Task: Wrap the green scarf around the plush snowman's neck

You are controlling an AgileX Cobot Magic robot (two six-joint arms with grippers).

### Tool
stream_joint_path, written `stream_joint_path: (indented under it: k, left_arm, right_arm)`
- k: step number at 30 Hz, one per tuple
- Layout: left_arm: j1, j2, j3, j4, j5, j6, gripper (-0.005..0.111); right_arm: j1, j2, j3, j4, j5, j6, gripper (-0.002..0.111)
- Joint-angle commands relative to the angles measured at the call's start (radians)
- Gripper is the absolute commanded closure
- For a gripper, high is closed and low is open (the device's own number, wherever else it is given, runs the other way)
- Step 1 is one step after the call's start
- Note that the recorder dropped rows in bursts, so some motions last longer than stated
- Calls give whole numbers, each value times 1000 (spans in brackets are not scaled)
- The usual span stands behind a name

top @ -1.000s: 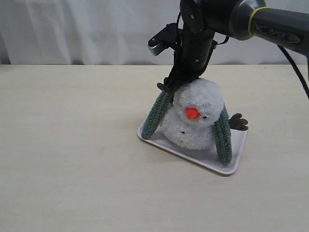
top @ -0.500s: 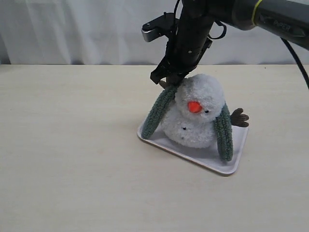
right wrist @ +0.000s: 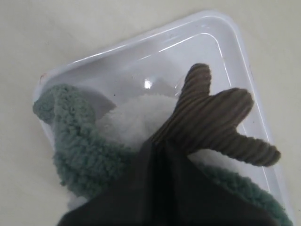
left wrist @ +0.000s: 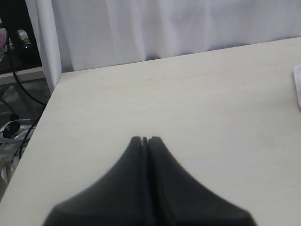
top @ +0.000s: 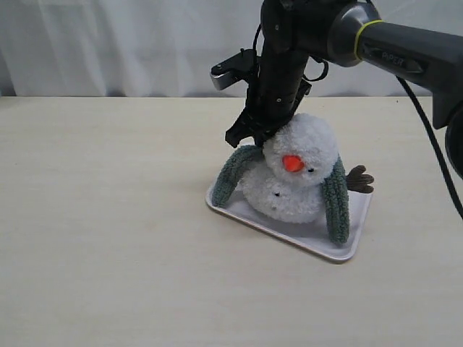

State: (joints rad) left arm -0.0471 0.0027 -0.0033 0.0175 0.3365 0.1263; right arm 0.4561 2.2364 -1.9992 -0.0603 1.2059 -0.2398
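Observation:
The brown twig arm beside the green scarf is in my right gripper, so I need to let go of the twig arm and take the scarf's hanging piece (top: 233, 172) from the front.
The plush snowman (top: 296, 173) sits in a white tray (top: 341, 250), its orange nose facing forward. The green scarf (top: 335, 199) lies behind its neck, and one end hangs down each side of the body to the tray. My right gripper (top: 244, 136) is at the left side of the head, just above the scarf's left end (top: 230, 179). In the right wrist view the gripper (right wrist: 160, 141) is shut, and the brown twig arm (right wrist: 211, 117) comes out from its tips, with the scarf (right wrist: 77, 141) beside it. My left gripper (left wrist: 145, 140) is shut and empty over bare table.
The tray's rim (right wrist: 141, 49) surrounds the snowman closely. The other twig arm (top: 359, 181) sticks out over the tray's right side. A white curtain (top: 108, 43) hangs behind the table. The table's left edge (left wrist: 35, 141) shows in the left wrist view.
My right gripper came down and shifted slightly left beside the head. The snowman tipped more upright, and the scarf's left end now hangs a little lower below the gripper.

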Motion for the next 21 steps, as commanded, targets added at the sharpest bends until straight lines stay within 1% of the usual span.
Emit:
stream_joint_path:
  k: [1,5,11,17,19,21]
  left_arm:
    - [2,-3,3,-3,-13,0,107]
    - [2,-3,3,-3,-13,0,107]
    - [2,-3,3,-3,-13,0,107]
    - [2,-3,3,-3,-13,0,107]
    - [2,-3,3,-3,-13,0,107]
    - [2,-3,3,-3,-13,0,107]
  right_arm:
    - [0,1,0,-9,15,-32,104]
    - [0,-29,0,-7,15,-62,104]
    - [0,-108,0,25,-35,-64,103]
    - [0,-163,0,53,-29,-47,84]
    - [0,-163,0,42,-30,15,79]
    - [-2,-151,0,17,-30,127,73]
